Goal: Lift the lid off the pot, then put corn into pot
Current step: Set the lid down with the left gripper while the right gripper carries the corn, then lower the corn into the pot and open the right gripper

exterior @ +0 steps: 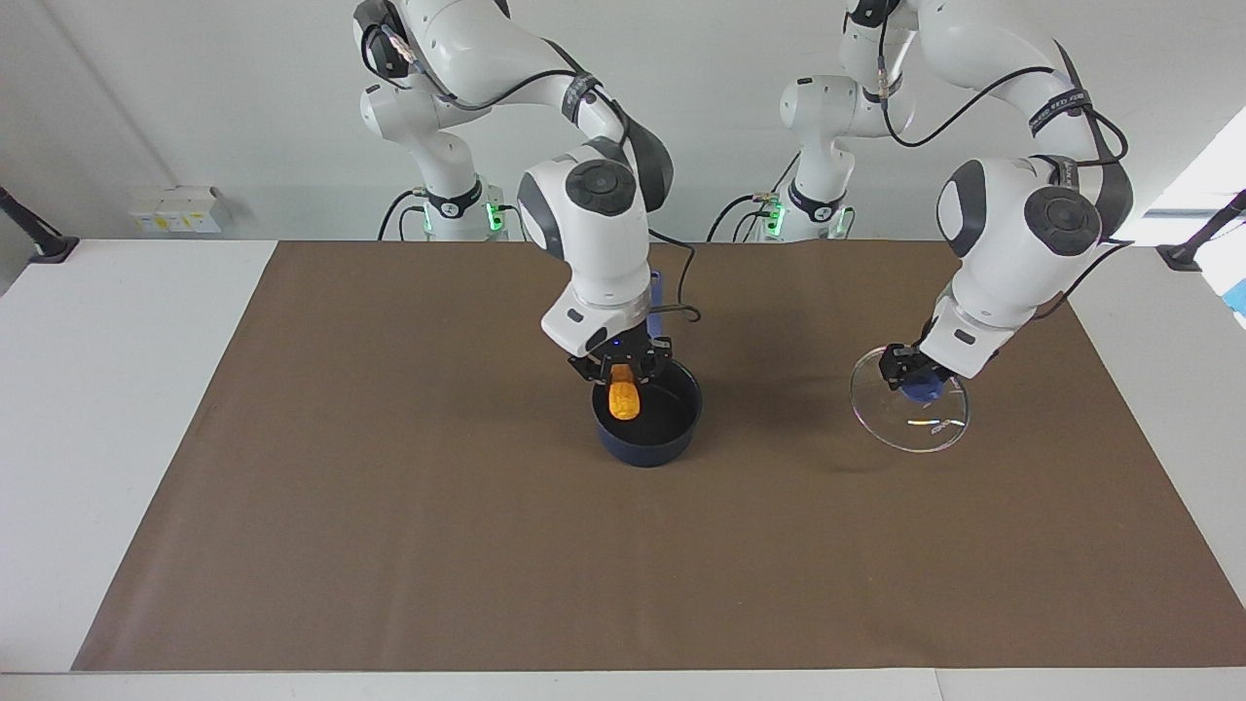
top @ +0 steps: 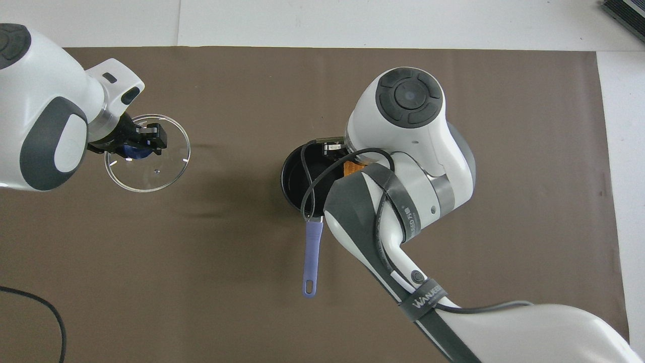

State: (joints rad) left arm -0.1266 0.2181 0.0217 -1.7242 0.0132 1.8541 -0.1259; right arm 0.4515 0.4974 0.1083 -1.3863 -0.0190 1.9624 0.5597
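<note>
The robot's left gripper will release the glass lid on the brown mat (top: pixel 102 200) between the robot's white arm and the black cable.
The dark blue pot (exterior: pixel 652 450) stands uncovered in the middle of the brown mat, its long handle (top: pixel 312 252) pointing toward the robots. My right gripper (exterior: pixel 624 375) is over the pot's opening, shut on the orange-yellow corn (exterior: pixel 624 399), which hangs upright just inside the rim. In the overhead view the right arm hides most of the corn (top: pixel 351 168) and part of the pot (top: pixel 295 176). My left gripper (exterior: pixel 915 382) is shut on the blue knob of the glass lid (exterior: pixel 915 428). It holds the lid (top: pixel 151 169) tilted over the mat toward the left arm's end.
The brown mat (exterior: pixel 389 545) covers most of the white table (exterior: pixel 117 389). A cable from the right arm loops over the pot (top: pixel 307 191). Small white boxes (exterior: pixel 175 209) sit at the table's edge near the robots.
</note>
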